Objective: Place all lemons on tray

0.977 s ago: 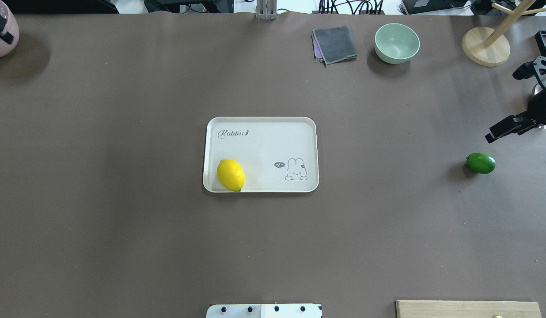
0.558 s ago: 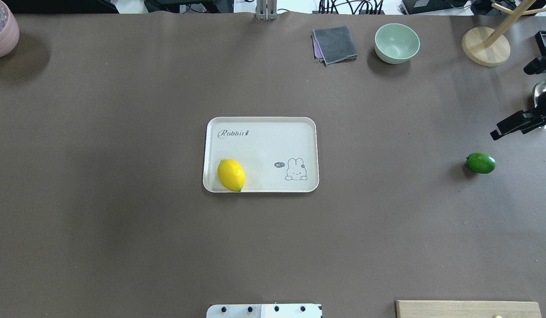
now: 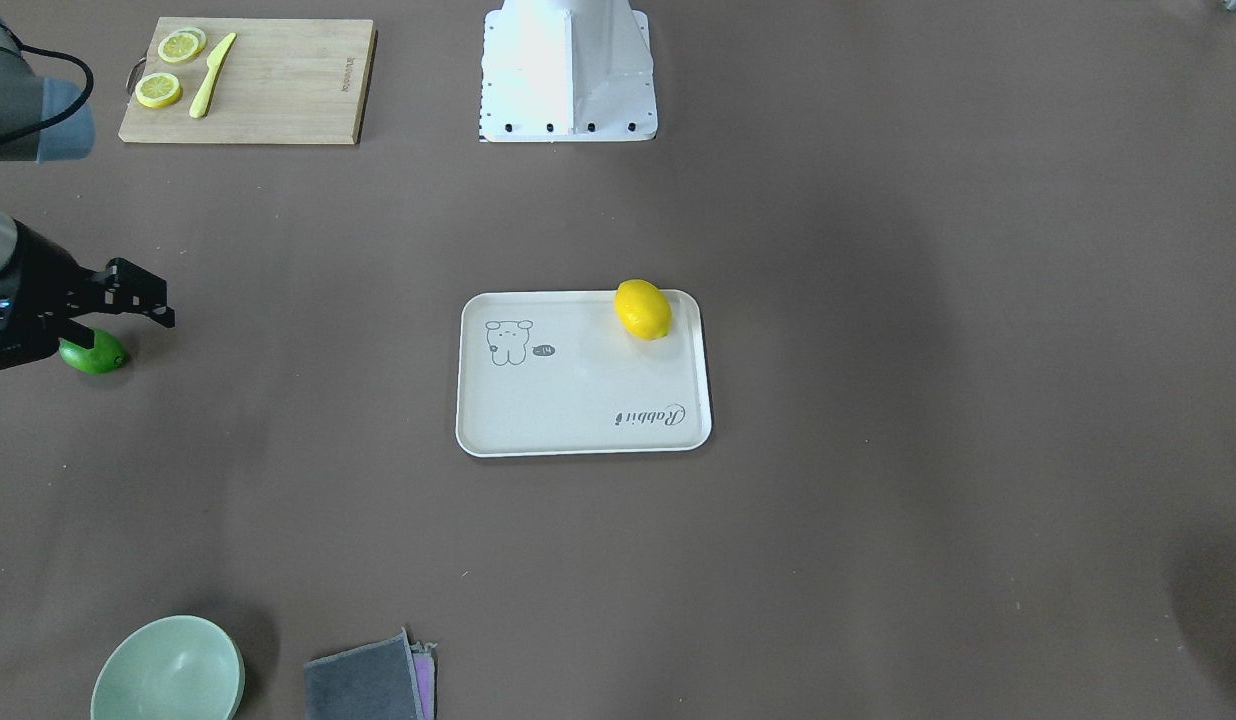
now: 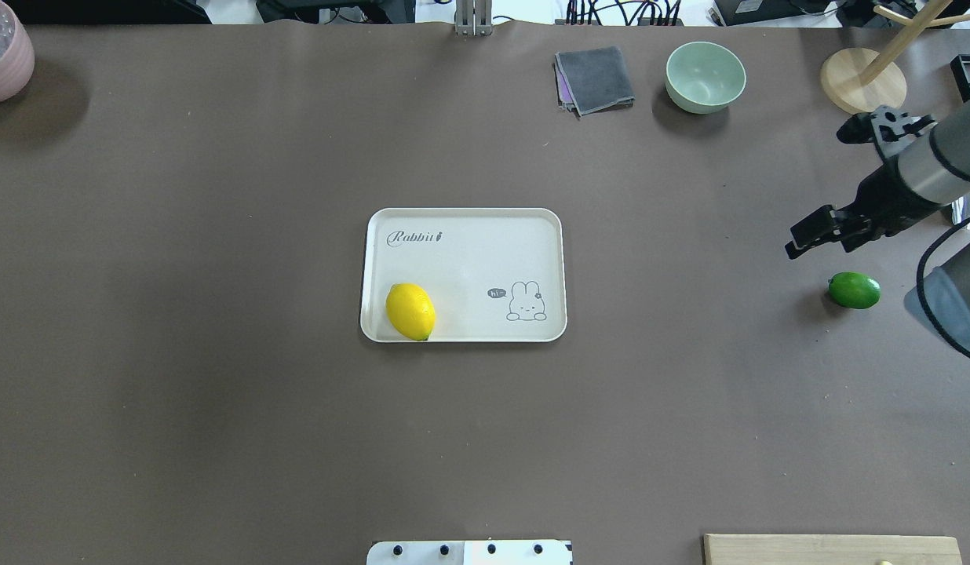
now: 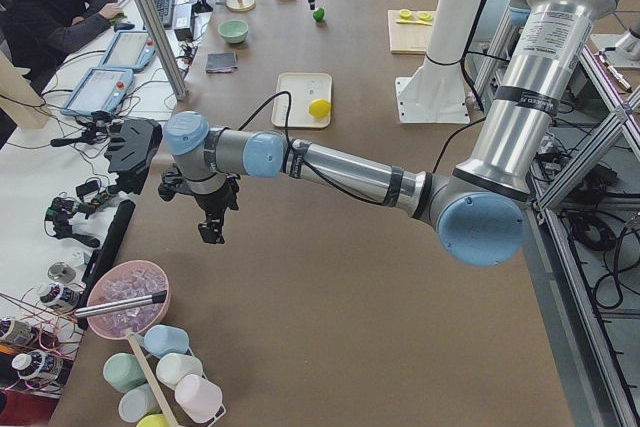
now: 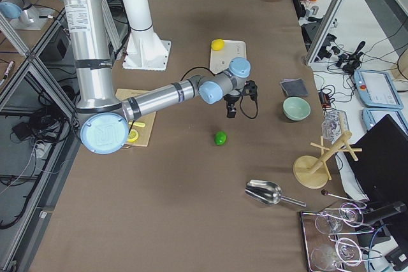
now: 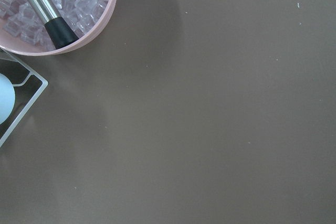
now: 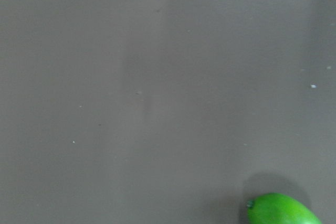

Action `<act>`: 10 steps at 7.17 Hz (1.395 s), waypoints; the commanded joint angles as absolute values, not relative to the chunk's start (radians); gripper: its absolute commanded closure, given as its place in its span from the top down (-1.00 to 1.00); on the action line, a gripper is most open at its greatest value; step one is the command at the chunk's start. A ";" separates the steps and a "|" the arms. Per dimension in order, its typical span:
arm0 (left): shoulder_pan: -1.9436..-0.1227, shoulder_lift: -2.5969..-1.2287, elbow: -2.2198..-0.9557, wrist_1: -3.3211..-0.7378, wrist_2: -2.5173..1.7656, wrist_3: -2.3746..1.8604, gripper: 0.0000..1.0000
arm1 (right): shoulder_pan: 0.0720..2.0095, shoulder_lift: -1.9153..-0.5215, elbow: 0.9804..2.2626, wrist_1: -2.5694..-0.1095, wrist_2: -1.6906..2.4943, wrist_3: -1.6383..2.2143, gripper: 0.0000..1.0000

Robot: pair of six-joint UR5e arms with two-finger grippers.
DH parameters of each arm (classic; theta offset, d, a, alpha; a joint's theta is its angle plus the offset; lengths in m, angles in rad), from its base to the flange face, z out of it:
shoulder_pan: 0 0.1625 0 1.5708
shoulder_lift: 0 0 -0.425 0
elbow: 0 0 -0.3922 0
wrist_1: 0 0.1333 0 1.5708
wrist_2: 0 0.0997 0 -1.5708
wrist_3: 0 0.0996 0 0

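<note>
Next, I lower my right gripper to the green lemon on the table and close it across the lemon's middle [image 3: 92,352] [image 8: 286,214], leaving the lemon's stem end free.
The yellow lemon [image 4: 410,311] lies in the near-left corner of the off-white tray [image 4: 469,259] at the table's middle. The green lemon [image 4: 854,289] lies on the bare table at the far right, apart from the tray; it also shows in the front view [image 3: 93,353] and at the bottom edge of the right wrist view [image 8: 283,211]. My right gripper [image 4: 826,231] hangs above the table just left of and beyond the green lemon, looks open, and holds nothing. My left gripper [image 5: 212,232] shows only in the exterior left view, near the pink bowl; I cannot tell its state.
A mint bowl [image 4: 705,74], a grey cloth [image 4: 595,78] and a wooden stand [image 4: 862,82] are at the back right. A cutting board [image 3: 248,80] with lemon slices and a knife is near the robot's base. A pink bowl of ice [image 4: 2,51] is back left.
My right arm has swung in from the right edge, and its gripper now sits left of and beyond the green lemon. The left gripper has left the overhead view. Both lemons have stayed put.
</note>
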State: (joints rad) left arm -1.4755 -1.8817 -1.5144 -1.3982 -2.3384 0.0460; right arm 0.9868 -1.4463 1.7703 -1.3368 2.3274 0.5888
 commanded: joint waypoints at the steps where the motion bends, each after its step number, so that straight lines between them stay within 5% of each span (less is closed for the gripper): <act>1: -1.476 -1.878 -1.514 -1.397 -2.350 0.046 0.96 | 0.884 -1.439 1.804 -1.338 2.255 0.573 1.00; 6: -1.474 -1.821 -1.580 -1.397 -2.368 0.017 0.96 | 0.994 -1.509 1.835 -1.506 2.032 -0.439 0.97; 10: -1.471 -1.821 -1.580 -1.397 -2.368 0.012 0.96 | 0.948 -1.591 1.847 -1.506 1.982 -0.541 0.98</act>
State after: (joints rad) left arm -1.4713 -1.8210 -1.5798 -1.3975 -2.3683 0.0148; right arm 0.9644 -1.5726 1.8453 -1.5058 1.9855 -0.5260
